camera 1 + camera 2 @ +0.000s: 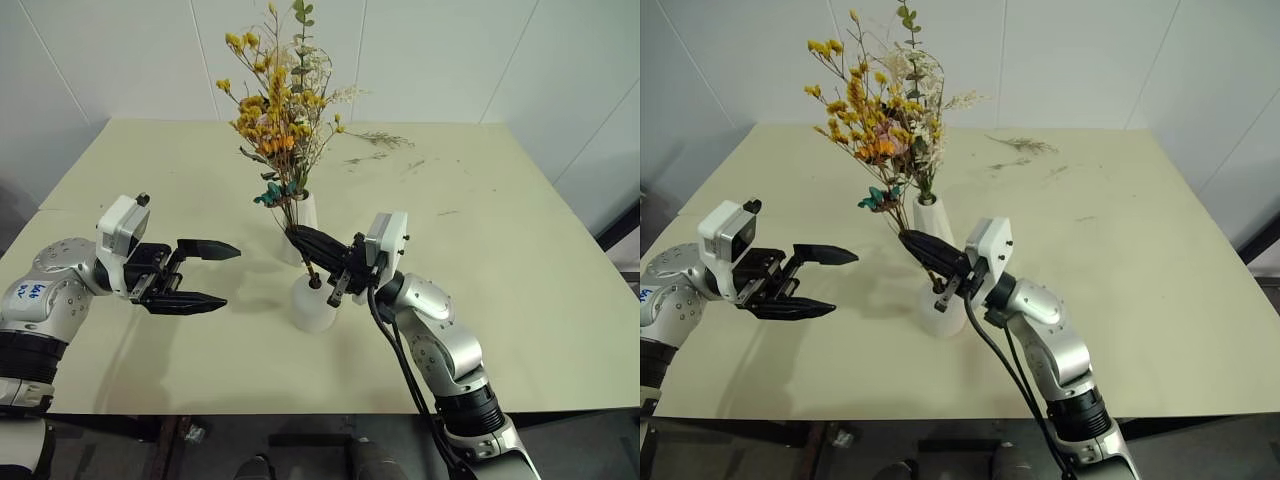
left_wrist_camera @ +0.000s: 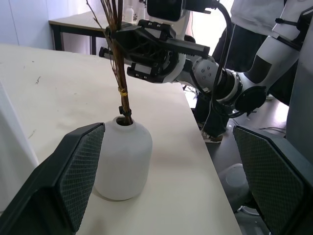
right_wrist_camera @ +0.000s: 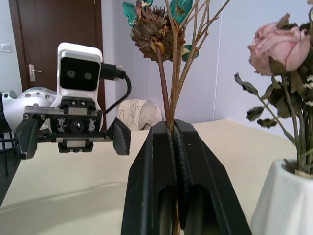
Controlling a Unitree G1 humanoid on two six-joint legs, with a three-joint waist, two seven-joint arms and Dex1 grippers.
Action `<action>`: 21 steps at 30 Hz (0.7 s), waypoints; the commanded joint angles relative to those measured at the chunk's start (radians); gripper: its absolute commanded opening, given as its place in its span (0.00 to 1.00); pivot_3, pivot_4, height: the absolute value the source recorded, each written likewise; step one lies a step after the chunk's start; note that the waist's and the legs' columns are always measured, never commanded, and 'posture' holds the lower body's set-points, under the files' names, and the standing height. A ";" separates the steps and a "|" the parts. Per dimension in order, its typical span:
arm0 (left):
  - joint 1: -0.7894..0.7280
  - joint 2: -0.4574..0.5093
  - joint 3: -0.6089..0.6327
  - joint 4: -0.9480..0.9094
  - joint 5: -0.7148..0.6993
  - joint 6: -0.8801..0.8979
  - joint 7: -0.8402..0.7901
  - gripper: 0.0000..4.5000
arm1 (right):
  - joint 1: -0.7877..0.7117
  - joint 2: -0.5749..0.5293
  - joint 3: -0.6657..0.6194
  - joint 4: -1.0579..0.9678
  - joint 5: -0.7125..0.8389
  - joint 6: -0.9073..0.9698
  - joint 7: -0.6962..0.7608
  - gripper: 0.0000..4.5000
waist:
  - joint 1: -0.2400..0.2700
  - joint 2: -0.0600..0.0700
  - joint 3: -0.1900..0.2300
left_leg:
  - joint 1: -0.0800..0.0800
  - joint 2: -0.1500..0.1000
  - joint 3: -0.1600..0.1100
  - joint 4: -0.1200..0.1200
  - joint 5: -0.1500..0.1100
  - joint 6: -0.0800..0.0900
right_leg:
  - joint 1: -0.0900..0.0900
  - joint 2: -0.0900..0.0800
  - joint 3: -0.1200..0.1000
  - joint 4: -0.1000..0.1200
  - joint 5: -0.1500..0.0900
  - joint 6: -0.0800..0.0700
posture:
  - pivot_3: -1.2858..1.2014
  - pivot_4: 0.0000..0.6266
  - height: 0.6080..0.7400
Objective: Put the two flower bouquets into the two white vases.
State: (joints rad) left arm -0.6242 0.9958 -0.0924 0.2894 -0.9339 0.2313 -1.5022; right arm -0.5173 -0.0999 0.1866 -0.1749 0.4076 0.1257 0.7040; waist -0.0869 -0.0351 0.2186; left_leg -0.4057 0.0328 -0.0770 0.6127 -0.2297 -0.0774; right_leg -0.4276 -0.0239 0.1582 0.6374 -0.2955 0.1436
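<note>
The robot's right gripper will release the smaller bouquet, now upright at the short vase's mouth, stems down, in the opening of the short white vase [image 1: 315, 284].
The smaller bouquet [image 1: 268, 112], yellow-orange with a teal bloom [image 1: 270, 193], stands upright with its thin stems [image 2: 122, 93] reaching into the mouth of the short white vase [image 1: 315, 305]. My right gripper [image 1: 294, 236] is shut on those stems just above the vase. Right behind stands the tall white vase [image 1: 930, 222] holding the larger bouquet, whose pink rose [image 3: 279, 45] and leaves rise from it. My left gripper [image 1: 228, 274] hovers open to the left of the short vase, pointing at it, its fingers [image 2: 78, 171] apart and empty.
Loose dried twigs [image 1: 378, 141] lie scattered at the far right of the pale table [image 1: 520, 260]. The table's near edge [image 1: 300, 410] runs just below both arms. Bare table top lies to the left and right of the vases.
</note>
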 commanded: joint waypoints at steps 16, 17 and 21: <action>-0.011 -0.002 0.039 -0.016 0.004 -0.001 -0.112 1.00 | 0.040 0.036 0.012 0.099 -0.029 -0.124 0.021 0.01 | 0.000 0.000 0.000 | 0.000 0.000 0.000 0.000 0.000 0.000 | 0.000 0.000 0.000 0.000 0.000 0.000 | 0.52 0.24 1.00; -0.010 -0.003 0.040 -0.016 0.004 -0.001 -0.112 1.00 | 0.048 0.034 0.014 0.096 -0.030 -0.124 0.024 0.01 | 0.000 0.000 0.000 | 0.000 0.000 0.000 0.000 0.000 0.000 | 0.000 0.000 0.000 0.000 0.000 0.000 | 0.52 0.24 1.00; -0.009 -0.006 0.041 -0.017 0.006 0.000 -0.112 1.00 | 0.078 0.010 0.016 0.088 -0.042 -0.128 0.038 0.01 | 0.000 0.000 0.000 | 0.000 0.000 0.000 0.000 0.000 0.000 | 0.000 0.000 0.000 0.000 0.000 0.000 | 0.52 0.24 1.00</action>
State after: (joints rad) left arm -0.6289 0.9897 -0.0821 0.2884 -0.9255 0.2315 -1.5022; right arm -0.4418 -0.0860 0.2006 -0.0471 0.3703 0.0200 0.7285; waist -0.0871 -0.0351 0.2186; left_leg -0.4057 0.0327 -0.0770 0.6127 -0.2297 -0.0774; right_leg -0.4276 -0.0239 0.1582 0.6374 -0.2955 0.1437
